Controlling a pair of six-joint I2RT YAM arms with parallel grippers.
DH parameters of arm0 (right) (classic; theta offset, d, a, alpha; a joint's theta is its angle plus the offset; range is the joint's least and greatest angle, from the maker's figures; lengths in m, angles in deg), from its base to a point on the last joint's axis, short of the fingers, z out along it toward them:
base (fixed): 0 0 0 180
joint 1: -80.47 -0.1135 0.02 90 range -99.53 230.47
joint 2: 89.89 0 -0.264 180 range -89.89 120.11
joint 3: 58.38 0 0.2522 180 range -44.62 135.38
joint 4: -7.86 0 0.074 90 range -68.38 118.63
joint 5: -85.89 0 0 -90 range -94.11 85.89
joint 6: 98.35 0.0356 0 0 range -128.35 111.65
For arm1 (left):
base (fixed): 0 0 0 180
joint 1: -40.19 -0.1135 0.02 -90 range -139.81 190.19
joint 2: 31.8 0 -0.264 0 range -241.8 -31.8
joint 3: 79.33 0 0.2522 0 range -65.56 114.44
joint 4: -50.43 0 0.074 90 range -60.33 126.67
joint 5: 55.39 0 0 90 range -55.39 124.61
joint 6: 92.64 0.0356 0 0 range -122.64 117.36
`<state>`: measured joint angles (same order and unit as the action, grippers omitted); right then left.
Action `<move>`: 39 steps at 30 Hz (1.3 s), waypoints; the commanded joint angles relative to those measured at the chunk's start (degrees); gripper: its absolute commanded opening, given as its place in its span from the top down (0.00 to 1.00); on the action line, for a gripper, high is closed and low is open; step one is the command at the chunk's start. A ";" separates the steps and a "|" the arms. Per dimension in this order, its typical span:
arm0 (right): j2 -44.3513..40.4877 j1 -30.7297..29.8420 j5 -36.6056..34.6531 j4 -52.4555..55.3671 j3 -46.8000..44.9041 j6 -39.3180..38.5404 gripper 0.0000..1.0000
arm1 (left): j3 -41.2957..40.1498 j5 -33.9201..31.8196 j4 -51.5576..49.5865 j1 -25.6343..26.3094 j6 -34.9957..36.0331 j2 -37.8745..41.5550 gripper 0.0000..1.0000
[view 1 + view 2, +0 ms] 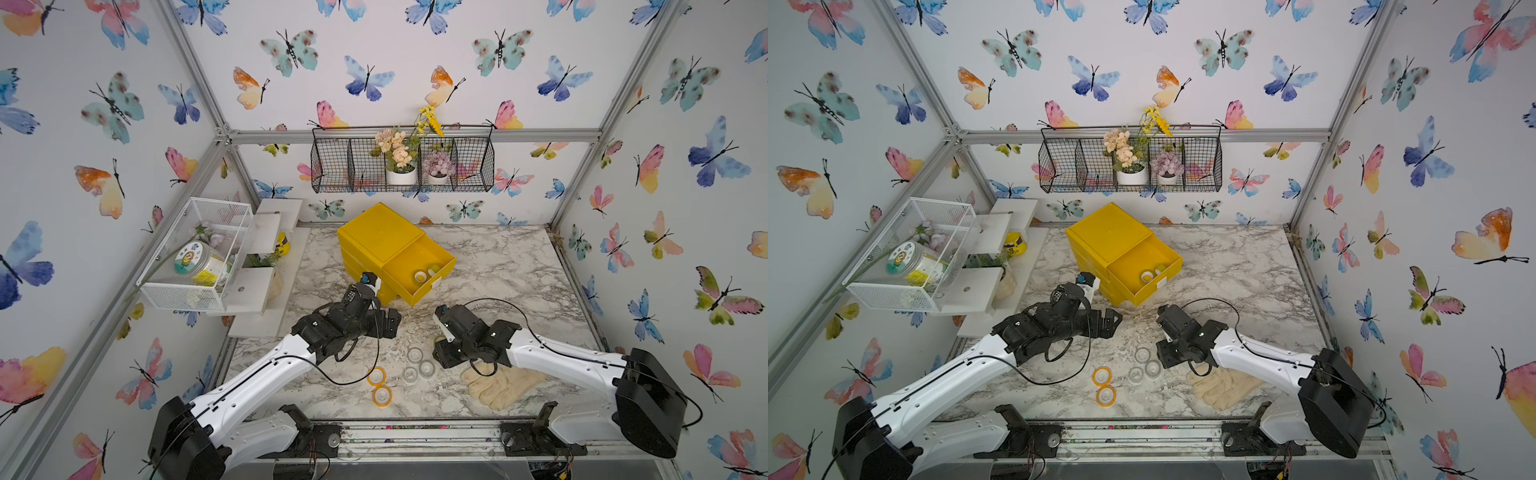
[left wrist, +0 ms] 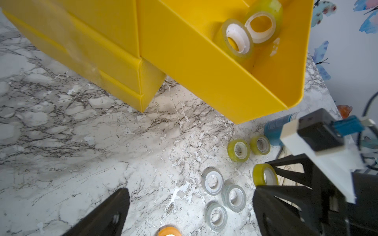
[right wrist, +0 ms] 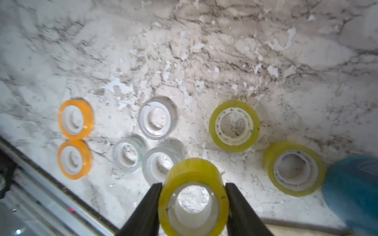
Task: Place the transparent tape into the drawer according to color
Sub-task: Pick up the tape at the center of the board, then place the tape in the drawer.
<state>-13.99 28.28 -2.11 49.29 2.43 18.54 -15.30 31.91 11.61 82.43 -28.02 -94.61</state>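
Observation:
I should release the yellow-green roll, now held on edge just above the marble, from my right gripper beside the two yellow-green rolls inside the open yellow drawer (image 1: 429, 274).
My right gripper (image 3: 194, 185) is shut on a yellow-green roll of transparent tape (image 3: 193, 173), held nearly flat just above the marble. Two more yellow-green rolls (image 3: 234, 125) (image 3: 293, 167) lie flat beyond it. Three colourless rolls (image 1: 414, 354) and two orange rolls (image 1: 376, 376) lie on the table in both top views. The yellow drawer (image 1: 405, 286) stands pulled out, with two yellow-green rolls (image 2: 235, 38) (image 2: 263, 22) inside. My left gripper (image 2: 189, 212) hovers open and empty between the drawer unit and the colourless rolls.
A blue round tin (image 3: 351, 190) stands beside the yellow-green rolls, under my right arm. A cream glove (image 1: 498, 384) lies at the front right. White shelves and a mesh basket (image 1: 195, 253) line the left wall, and a wire basket (image 1: 403, 164) hangs at the back.

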 commanded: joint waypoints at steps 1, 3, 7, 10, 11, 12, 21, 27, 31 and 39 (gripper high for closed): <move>-3.87 -0.29 2.92 2.16 3.70 -1.85 0.55 | -0.90 -6.63 -2.32 0.17 -1.53 2.65 0.01; -5.65 -0.31 3.27 2.91 5.39 -2.10 0.55 | -1.41 -7.58 -2.38 0.16 -1.87 3.36 0.01; -8.40 -0.29 3.27 5.08 10.07 -3.04 0.56 | -2.27 -6.58 -2.03 0.14 -1.98 3.66 0.01; -9.29 -0.24 1.72 6.14 15.30 -4.35 0.56 | -2.96 -5.30 -1.49 0.19 -2.05 4.11 0.01; -8.98 -0.20 0.91 6.40 17.57 -5.06 0.56 | -3.25 -4.61 -0.87 0.20 -1.87 4.53 0.01; -8.32 -0.20 -0.09 6.56 19.93 -5.95 0.56 | -3.62 -4.33 -0.35 0.16 -1.88 5.02 0.01; 6.34 5.92 -1.69 5.09 40.07 -13.42 0.56 | -4.20 -3.91 0.86 0.20 -1.86 7.67 0.01; 15.94 12.16 -1.63 4.42 45.55 -12.88 0.56 | -4.16 -2.84 1.05 0.16 -1.45 7.11 0.01; 21.04 12.57 -6.06 5.32 47.96 -14.02 0.56 | -3.68 -1.80 1.06 0.18 -1.00 6.28 0.01; 28.23 12.63 -12.06 7.26 53.22 -15.44 0.53 | -3.77 0.28 1.32 0.19 -0.30 5.09 0.01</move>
<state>12.78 41.03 -9.80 54.68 53.09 4.40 -19.46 29.85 12.31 82.43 -29.36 -88.93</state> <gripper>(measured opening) 0.469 0.986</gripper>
